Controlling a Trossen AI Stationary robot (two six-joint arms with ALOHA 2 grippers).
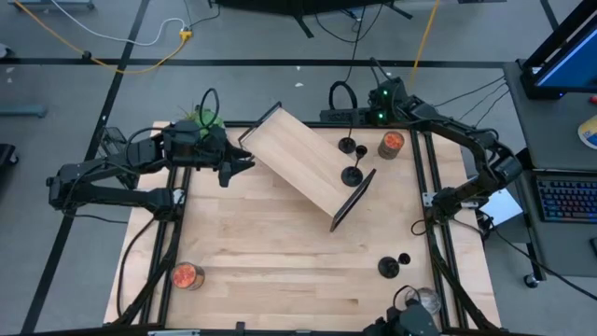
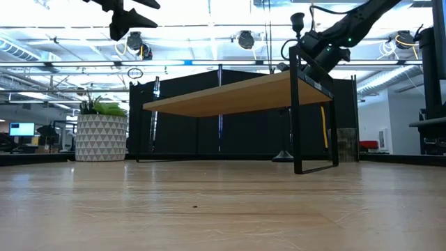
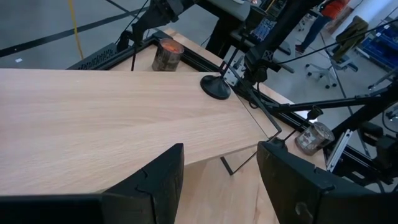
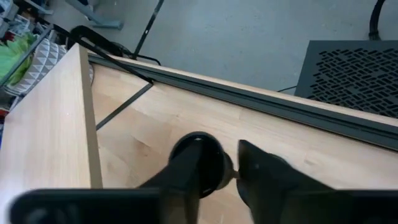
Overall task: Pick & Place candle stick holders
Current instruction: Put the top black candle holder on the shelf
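Note:
The candle stick holder stands behind the shelf, far from my left gripper, so my right gripper will grab it by the side (image 4: 230,173) of its cup and pass it over.
A black candle stick holder (image 1: 347,146) is by the far long edge of a wooden shelf (image 1: 303,163) with black legs. My right gripper (image 1: 354,140) is at its cup, not yet shut on it. A second holder (image 1: 353,175) stands on its round base on the shelf's right end, and shows in the left wrist view (image 3: 216,87) and the low view (image 2: 298,28). One more holder stands on the table at the near right. My left gripper (image 1: 244,163) is open and empty, above the shelf's left end (image 3: 93,124). My right gripper has the side of the candle stick holder's cup between its two open fingers (image 4: 261,174), coming from above and pointing down. Its round base (image 4: 198,158) shows just beyond the fingertips, off the shelf's far edge. The fingers hide part of the candle stick holder. The base rests on the table, as the low view shows.
Three jar candles stand on the table, at the far right (image 1: 392,143), the near left (image 1: 187,275) and the near right (image 1: 425,301). A potted plant (image 1: 201,117) stands behind the left gripper. Black frame rails (image 4: 280,102) run along the table's edges.

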